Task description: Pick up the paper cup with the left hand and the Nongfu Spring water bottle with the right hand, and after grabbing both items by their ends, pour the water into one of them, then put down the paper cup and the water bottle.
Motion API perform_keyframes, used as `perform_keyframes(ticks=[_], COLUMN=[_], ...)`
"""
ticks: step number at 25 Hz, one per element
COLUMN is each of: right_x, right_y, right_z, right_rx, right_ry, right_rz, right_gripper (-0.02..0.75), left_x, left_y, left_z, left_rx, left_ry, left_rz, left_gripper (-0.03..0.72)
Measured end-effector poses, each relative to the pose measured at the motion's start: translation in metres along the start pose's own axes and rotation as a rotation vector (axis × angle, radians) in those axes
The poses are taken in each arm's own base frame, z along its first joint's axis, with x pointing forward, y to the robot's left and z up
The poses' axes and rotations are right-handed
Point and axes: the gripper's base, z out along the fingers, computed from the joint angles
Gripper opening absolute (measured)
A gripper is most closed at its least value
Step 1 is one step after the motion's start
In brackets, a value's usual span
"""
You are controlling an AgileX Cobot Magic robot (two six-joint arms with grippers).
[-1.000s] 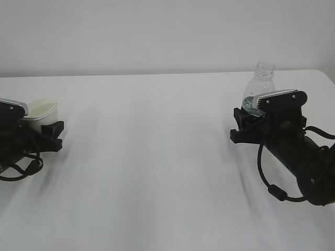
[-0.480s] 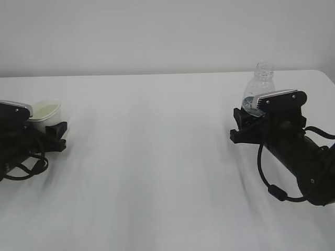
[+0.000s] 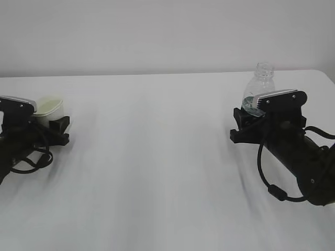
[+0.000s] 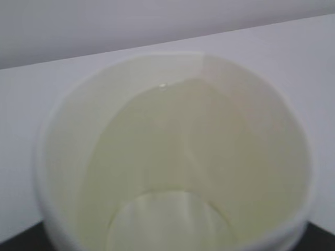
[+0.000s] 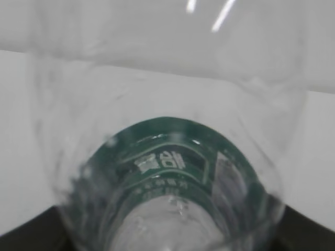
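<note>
My left gripper has the paper cup, held upright at the table's side. It will let go of the cup on the white table, a little nearer the table's far edge point(image 3: 51, 115).
The paper cup point(image 3: 49, 106), pale cream with a rolled rim, stands upright between the jaws of my left gripper point(image 3: 57, 130) at the table's left side, shut on its lower part. In the left wrist view the paper cup point(image 4: 172, 157) fills the frame, mouth toward the camera. The water bottle point(image 3: 260, 83), clear and uncapped, rises upright out of my right gripper point(image 3: 242, 124), shut on its base. The right wrist view shows the water bottle point(image 5: 167, 157) with its dark green label from very close. I cannot make out the water clearly.
The white table point(image 3: 157, 157) spreads between the two arms, its far edge meeting a plain white wall. A black cable point(image 3: 269, 180) loops from the right arm near the table's right side.
My left gripper has carried the paper cup a little to the right, toward the middle of the table. The right gripper and the bottle have stayed put.
</note>
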Motion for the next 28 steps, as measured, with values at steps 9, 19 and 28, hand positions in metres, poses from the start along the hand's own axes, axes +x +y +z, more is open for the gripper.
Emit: perform_keyframes(ticks=[9, 19, 28], right_x=[0.0, 0.0, 0.0], right_y=[0.0, 0.001, 0.001], right_z=[0.0, 0.0, 0.0], right_rx=[-0.003, -0.009, -0.014], right_ry=[0.0, -0.001, -0.002], right_rz=[-0.001, -0.003, -0.004], right_gripper=[0.456, 0.456, 0.456], left_x=[0.001, -0.001, 0.002], left_y=[0.003, 0.01, 0.013], left_z=[0.02, 0.034, 0.042], left_rx=[-0.002, -0.053, -0.078], left_ry=[-0.05, -0.075, -0.101], left_rz=[0.006, -0.012, -0.022], left_gripper=[0.424, 0.424, 0.424])
